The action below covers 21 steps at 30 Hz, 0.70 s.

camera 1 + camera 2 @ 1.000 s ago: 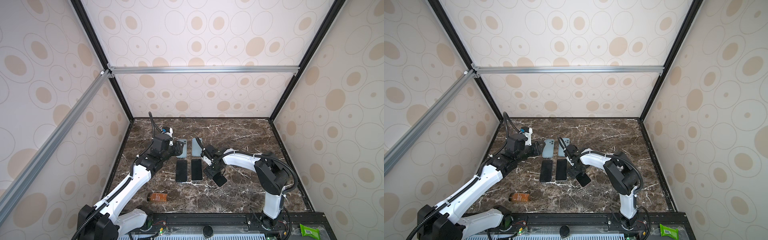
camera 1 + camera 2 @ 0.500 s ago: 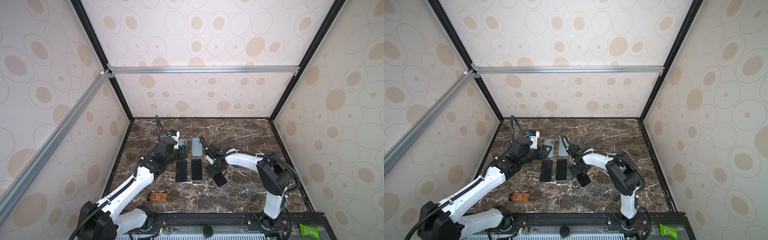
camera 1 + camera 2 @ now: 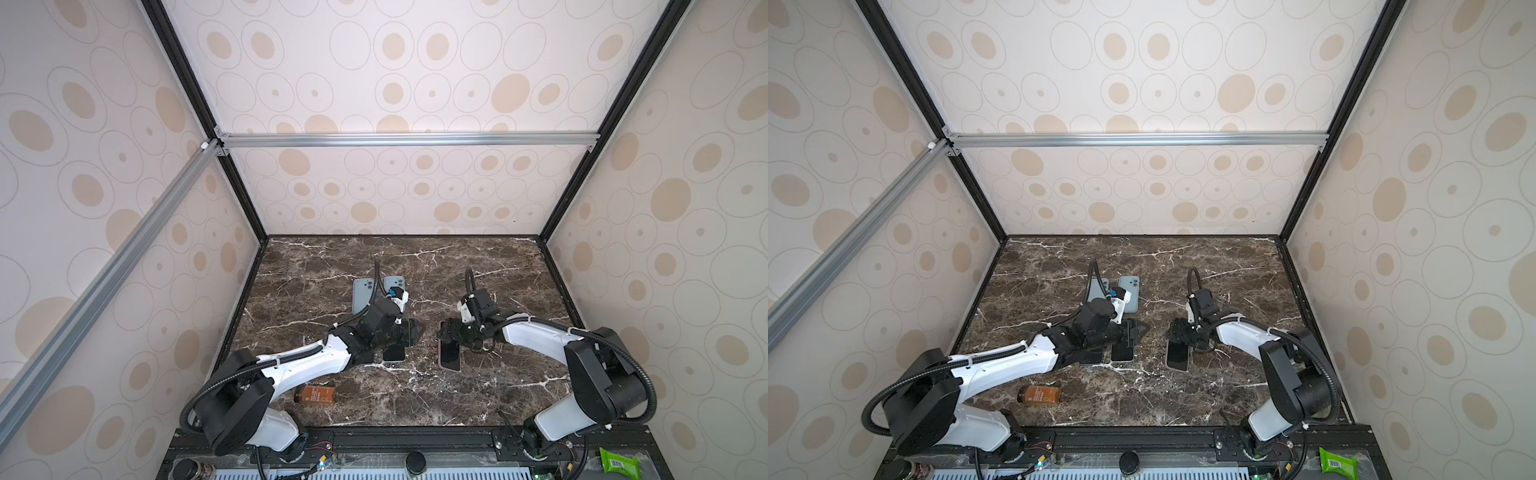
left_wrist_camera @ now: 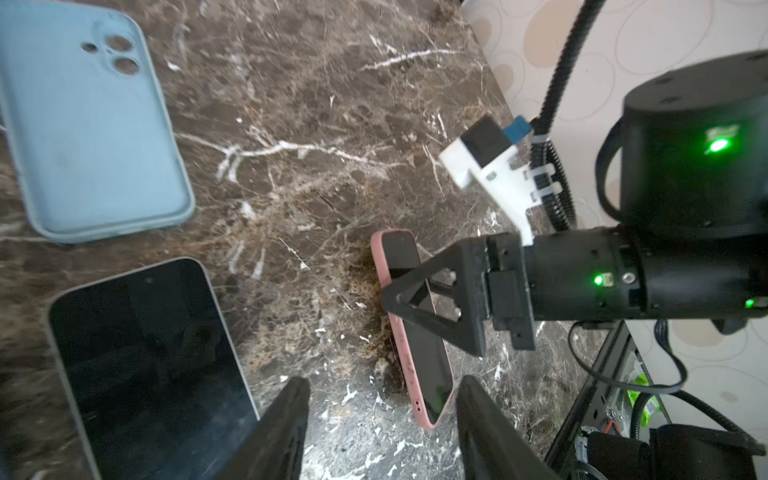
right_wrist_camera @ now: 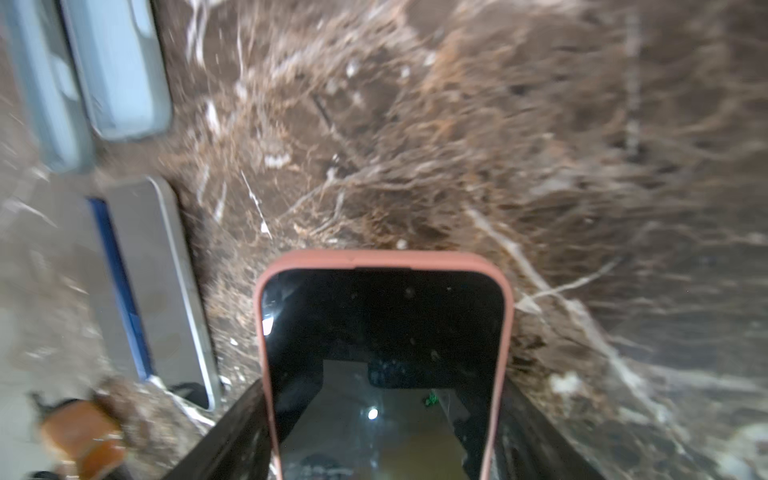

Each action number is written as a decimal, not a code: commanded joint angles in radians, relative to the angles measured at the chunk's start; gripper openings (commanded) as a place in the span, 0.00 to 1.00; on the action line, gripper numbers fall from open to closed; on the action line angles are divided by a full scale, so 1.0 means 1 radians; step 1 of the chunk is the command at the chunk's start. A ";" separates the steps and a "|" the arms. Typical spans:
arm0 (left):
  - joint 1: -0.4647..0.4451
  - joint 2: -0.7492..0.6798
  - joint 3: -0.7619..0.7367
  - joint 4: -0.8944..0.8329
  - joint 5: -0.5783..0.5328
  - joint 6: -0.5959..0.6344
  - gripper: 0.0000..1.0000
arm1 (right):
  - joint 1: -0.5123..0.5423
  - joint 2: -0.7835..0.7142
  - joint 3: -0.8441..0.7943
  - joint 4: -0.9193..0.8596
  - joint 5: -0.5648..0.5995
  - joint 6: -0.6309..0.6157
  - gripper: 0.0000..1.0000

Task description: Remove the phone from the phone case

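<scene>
My left gripper needs to grab the near end of the pink phone case [image 3: 441, 362] [image 4: 415, 393], across from the far end that my right gripper holds.
A black-screened phone [image 3: 450, 357] [image 3: 1177, 356] in a pink phone case [image 5: 503, 332] lies face up on the marble, right of centre. My right gripper [image 3: 451, 332] [image 3: 1179, 332] [image 5: 382, 436] sits over its far end. Its two fingers [image 5: 245, 428] press against the case's long edges, shut on the cased phone. In the left wrist view, that gripper [image 4: 428, 299] covers the middle of the phone [image 4: 428, 374]. My left gripper [image 3: 411, 332] [image 3: 1136, 330] [image 4: 384, 388] is open just left of the phone and holds nothing.
Two empty blue-grey cases [image 3: 360, 291] [image 3: 395, 284] [image 4: 91, 124] lie at the back centre. Two bare phones [image 3: 392, 353] [image 4: 153, 365] lie partly under the left arm. An orange bottle [image 3: 314, 395] [image 5: 83, 432] lies near the front left, and a green packet [image 3: 617, 461] sits off the table at front right.
The right arm swung to the right and its jaws narrowed around the pink-cased phone, which turned from diagonal to straight. The left gripper moved right over the two bare phones, toward the cased phone.
</scene>
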 commanded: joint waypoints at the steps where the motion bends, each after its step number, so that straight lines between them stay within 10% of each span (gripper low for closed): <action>1: -0.029 0.051 -0.003 0.100 0.023 -0.071 0.57 | -0.041 -0.021 -0.084 0.119 -0.082 0.161 0.71; 14: -0.084 0.278 0.056 0.221 0.157 -0.120 0.57 | -0.091 -0.084 -0.174 0.277 -0.166 0.316 0.70; 21: -0.091 0.325 0.096 0.242 0.161 -0.122 0.39 | -0.094 -0.125 -0.188 0.301 -0.192 0.376 0.70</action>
